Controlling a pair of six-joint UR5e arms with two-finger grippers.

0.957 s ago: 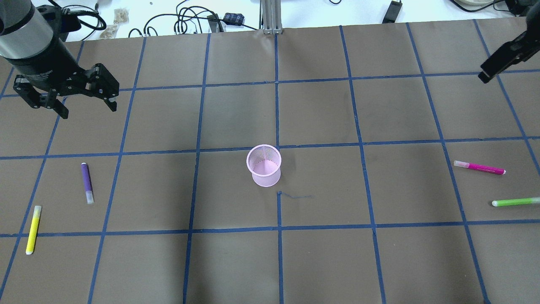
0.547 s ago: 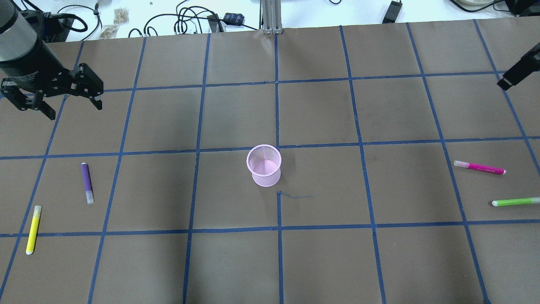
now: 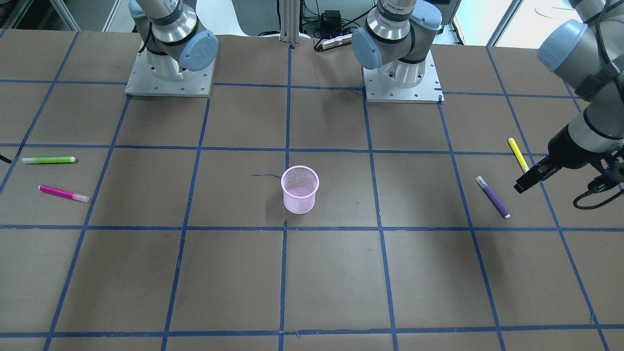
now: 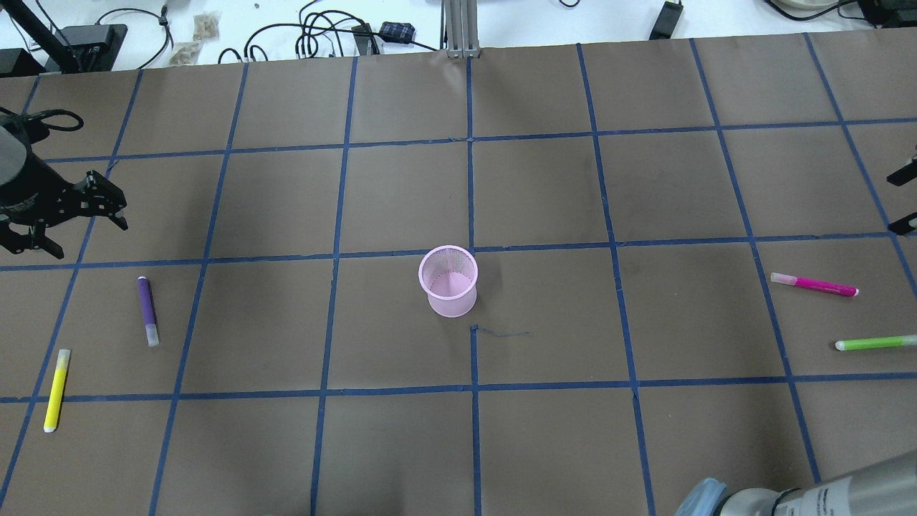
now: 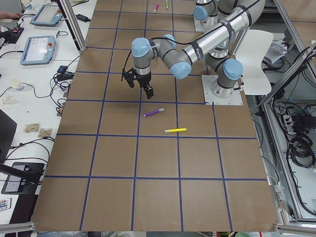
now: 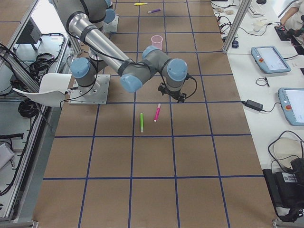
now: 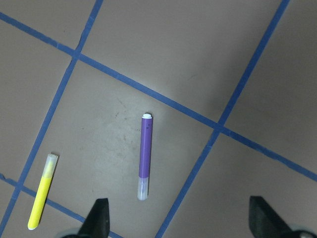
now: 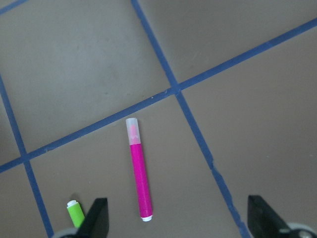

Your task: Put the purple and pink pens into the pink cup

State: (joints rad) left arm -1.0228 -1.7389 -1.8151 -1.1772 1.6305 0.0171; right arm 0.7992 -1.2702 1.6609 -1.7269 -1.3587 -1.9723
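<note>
The robot's left gripper will next move to the purple pen and close on its body point(image 3: 503, 211) point(image 7: 146, 125) beside its white end, far from the pen's cap.
The pink mesh cup point(image 4: 448, 281) stands upright at the table's middle, empty. The purple pen point(image 4: 147, 311) lies flat on the left side. My left gripper point(image 4: 86, 236) hovers open and empty just beyond it, at the view's left edge. In the left wrist view the purple pen point(image 7: 144, 156) lies ahead of the open fingertips point(image 7: 99, 218). The pink pen point(image 4: 814, 284) lies flat on the right side. My right gripper point(image 4: 904, 201) is open and empty at the right edge, beyond it. The right wrist view shows the pink pen point(image 8: 138, 171) ahead of the spread fingers.
A yellow pen point(image 4: 56, 390) lies near the purple one, a green pen point(image 4: 875, 342) near the pink one. Cables point(image 4: 322, 36) run along the far edge. The two arm bases point(image 3: 170, 73) point(image 3: 402, 78) stand on the robot's side of the table.
Both grippers have moved outward to the table's sides and nearer their pens, the left toward the purple pen and the right toward the pink. Pens and cup have not moved.
</note>
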